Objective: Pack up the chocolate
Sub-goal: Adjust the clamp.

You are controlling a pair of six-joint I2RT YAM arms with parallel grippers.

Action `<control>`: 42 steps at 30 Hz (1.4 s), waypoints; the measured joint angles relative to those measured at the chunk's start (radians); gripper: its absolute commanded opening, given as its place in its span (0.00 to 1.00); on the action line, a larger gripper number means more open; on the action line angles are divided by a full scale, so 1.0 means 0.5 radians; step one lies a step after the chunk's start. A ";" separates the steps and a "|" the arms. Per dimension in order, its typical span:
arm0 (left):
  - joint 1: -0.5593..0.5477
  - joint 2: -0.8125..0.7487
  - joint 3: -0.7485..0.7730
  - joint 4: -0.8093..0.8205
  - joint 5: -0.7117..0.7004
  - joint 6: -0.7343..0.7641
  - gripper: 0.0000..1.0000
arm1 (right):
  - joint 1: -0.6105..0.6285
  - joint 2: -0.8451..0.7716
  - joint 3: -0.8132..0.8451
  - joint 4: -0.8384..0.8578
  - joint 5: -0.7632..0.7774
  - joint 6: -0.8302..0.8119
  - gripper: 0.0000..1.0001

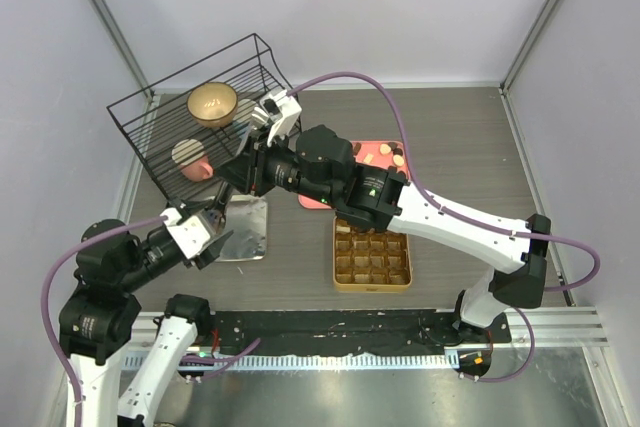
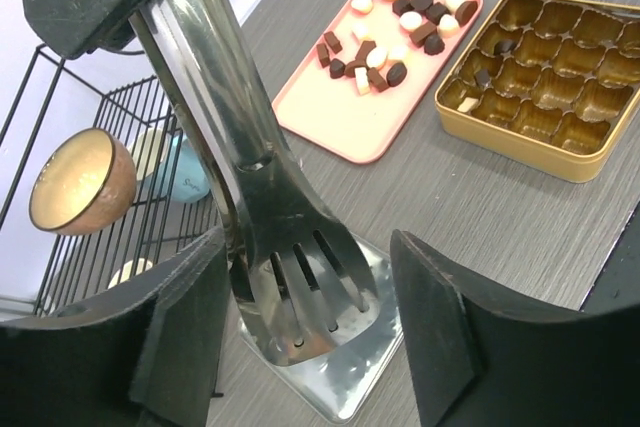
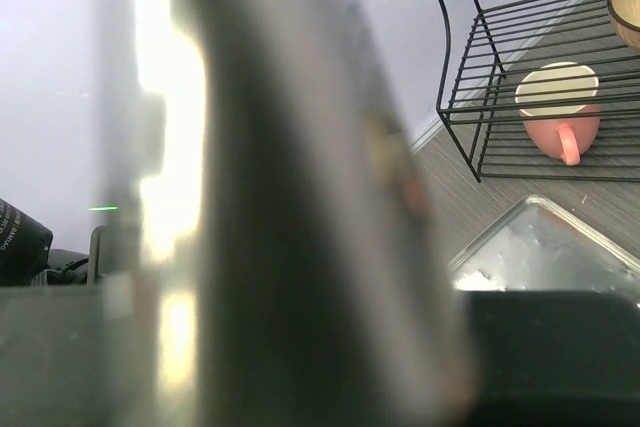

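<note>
Next, my left gripper closes on the slotted head (image 2: 305,292) and holds it while my right gripper straightens the steel tongs, which slant in my right gripper.
The chocolate (image 2: 390,27) lies as several small dark, brown and cream pieces on a pink tray (image 1: 385,155). A few pieces sit in cells of the gold gridded tin (image 2: 540,77), which stands near the front (image 1: 372,257). My right gripper (image 1: 235,179) reaches across to the left and is shut on the handle of steel slotted tongs (image 2: 270,207); those tongs (image 3: 280,197) fill its wrist view as a blur. My left gripper (image 2: 310,347) is open, its fingers on either side of the tongs' head, with a gap showing on the right side.
A shiny flat steel plate (image 2: 370,367) lies under the tongs' head on the table (image 1: 245,232). A black wire rack (image 1: 200,117) at the back left holds a gold bowl (image 1: 212,104) and a pink cup (image 1: 195,162).
</note>
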 measured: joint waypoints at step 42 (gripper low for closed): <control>0.002 0.020 -0.040 -0.066 -0.098 -0.110 0.15 | 0.148 -0.092 -0.153 0.016 0.272 -0.083 0.06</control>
